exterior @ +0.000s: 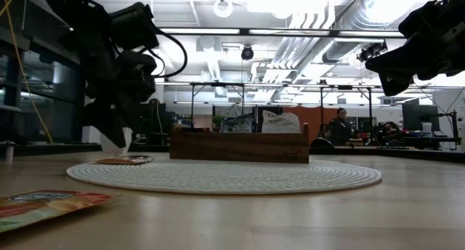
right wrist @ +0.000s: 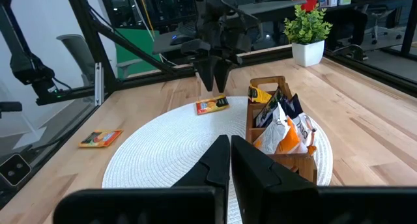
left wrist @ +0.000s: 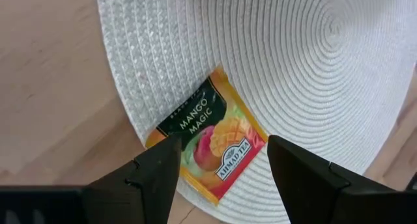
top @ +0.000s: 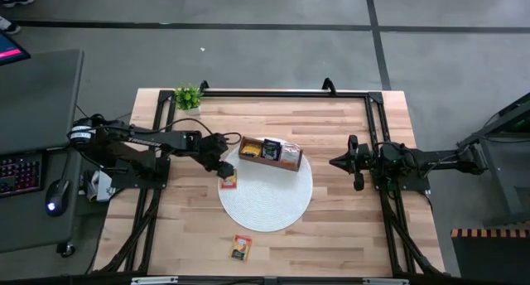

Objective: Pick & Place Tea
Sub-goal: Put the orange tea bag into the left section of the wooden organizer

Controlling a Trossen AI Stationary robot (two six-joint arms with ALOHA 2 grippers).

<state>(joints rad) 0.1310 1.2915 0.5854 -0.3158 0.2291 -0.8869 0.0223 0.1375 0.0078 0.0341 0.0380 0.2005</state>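
Note:
The robot's left gripper will close on the side edge [top: 221, 182] [left wrist: 184, 161] of the Mango Magic tea sachet, toward the bare wood, beside the sachet's dark part.
An orange and dark "Mango Magic" tea sachet [left wrist: 212, 142] lies flat on the left rim of the round white mat [top: 269, 198], with one corner over the wood. My left gripper [left wrist: 221, 168] hovers open just above it, pointing down, a finger on either side without touching it [top: 225, 171]. A second orange sachet [top: 241, 247] lies flat on the table near the near edge. More sachets stand upright in the brown wooden box [top: 270, 152] on the mat's far part. My right gripper [top: 356, 162] waits shut over the table's right side.
A small potted plant [top: 188, 96] stands at the table's far left corner. A black frame rail [top: 273, 93] runs along the far edge and down both sides. Bare wood lies between the mat and the right arm, and along the near edge.

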